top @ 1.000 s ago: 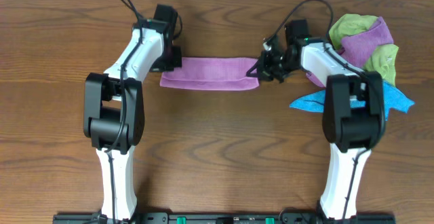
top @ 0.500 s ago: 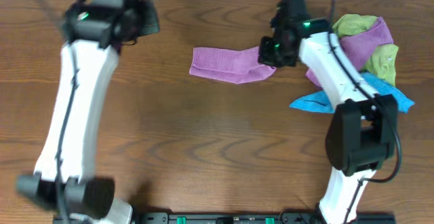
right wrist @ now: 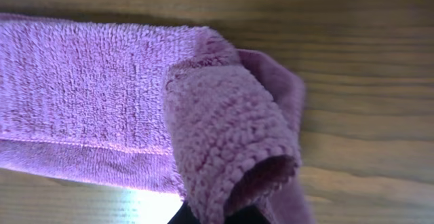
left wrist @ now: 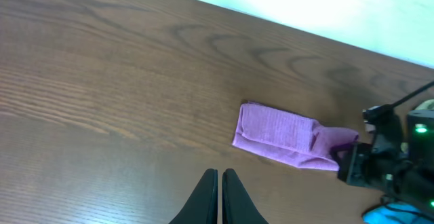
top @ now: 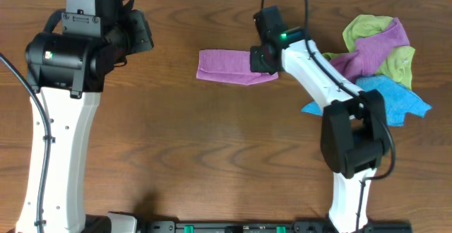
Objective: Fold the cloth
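Observation:
Next, I let go of the raised fold on the opposite end of the purple cloth (top: 202, 75) with my right gripper.
A purple cloth (top: 224, 66) lies folded in a long strip at the back middle of the table; it also shows in the left wrist view (left wrist: 274, 134). My right gripper (top: 263, 58) is shut on the cloth's right end, which is rolled over onto the strip (right wrist: 230, 142); its fingertips are mostly hidden under the fabric. My left gripper (left wrist: 218, 178) is shut and empty, raised high over the table's left side, well away from the cloth. In the overhead view the left gripper (top: 134, 39) sits at the back left.
A heap of green, purple and blue cloths (top: 381, 56) lies at the back right, with a blue cloth (top: 392, 99) spreading toward the front. The table's far edge (left wrist: 285, 27) meets a white wall.
My left arm let go of the cloth's left end and rose away to the left. My right gripper carried the cloth's right end leftward, so the strip is now shorter and doubled over.

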Tool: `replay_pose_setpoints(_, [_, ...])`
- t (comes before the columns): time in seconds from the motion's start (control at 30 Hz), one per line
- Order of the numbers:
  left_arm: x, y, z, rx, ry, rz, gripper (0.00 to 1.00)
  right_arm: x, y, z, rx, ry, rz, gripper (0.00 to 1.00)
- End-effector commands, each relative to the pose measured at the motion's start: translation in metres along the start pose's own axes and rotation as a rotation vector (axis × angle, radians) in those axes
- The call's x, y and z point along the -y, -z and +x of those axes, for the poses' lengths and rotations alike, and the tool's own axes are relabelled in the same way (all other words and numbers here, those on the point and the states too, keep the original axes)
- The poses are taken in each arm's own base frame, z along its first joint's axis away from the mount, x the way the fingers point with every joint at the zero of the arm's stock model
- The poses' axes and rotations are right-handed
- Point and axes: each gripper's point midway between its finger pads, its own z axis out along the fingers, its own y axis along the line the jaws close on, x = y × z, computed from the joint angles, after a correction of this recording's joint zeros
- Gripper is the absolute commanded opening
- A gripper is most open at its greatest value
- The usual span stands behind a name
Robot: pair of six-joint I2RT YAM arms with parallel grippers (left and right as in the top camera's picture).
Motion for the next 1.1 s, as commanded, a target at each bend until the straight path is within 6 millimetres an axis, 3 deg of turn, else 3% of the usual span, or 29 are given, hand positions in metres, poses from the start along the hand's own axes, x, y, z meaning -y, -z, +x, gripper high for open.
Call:
replay_pose_setpoints(0.0, [0.0, 0.002, 0.0, 0.001, 0.005, 0.003, 0.06, -0.023, 0.011, -0.016, 0.071, 0.038, -0.007, 0.02])
replay_pose_setpoints(0.13, [0.0, 0.002, 0.0, 0.001, 0.005, 0.003, 0.06, -0.042, 0.021, -0.036, 0.145, 0.055, -0.037, 0.02])
replay_pose_setpoints(0.27, [0.0, 0.002, 0.0, 0.002, 0.005, 0.003, 0.06, -0.059, 0.02, -0.041, 0.159, 0.104, -0.057, 0.02])
replay_pose_setpoints(0.43, [0.0, 0.002, -0.003, 0.015, 0.006, 0.002, 0.06, -0.089, -0.002, -0.027, 0.125, 0.18, -0.063, 0.02])
replay_pose_setpoints(0.6, [-0.003, 0.002, -0.004, 0.015, 0.009, -0.005, 0.06, -0.105, -0.02, -0.009, 0.076, 0.283, -0.053, 0.02])
replay_pose_setpoints(0.83, [-0.016, 0.002, -0.009, 0.025, 0.037, -0.029, 0.06, -0.121, -0.016, -0.01, 0.112, 0.314, -0.058, 0.02])
replay_pose_setpoints(1.07, [-0.017, 0.002, -0.01, 0.027, 0.038, -0.029, 0.06, -0.136, -0.012, -0.01, 0.116, 0.315, -0.128, 0.01])
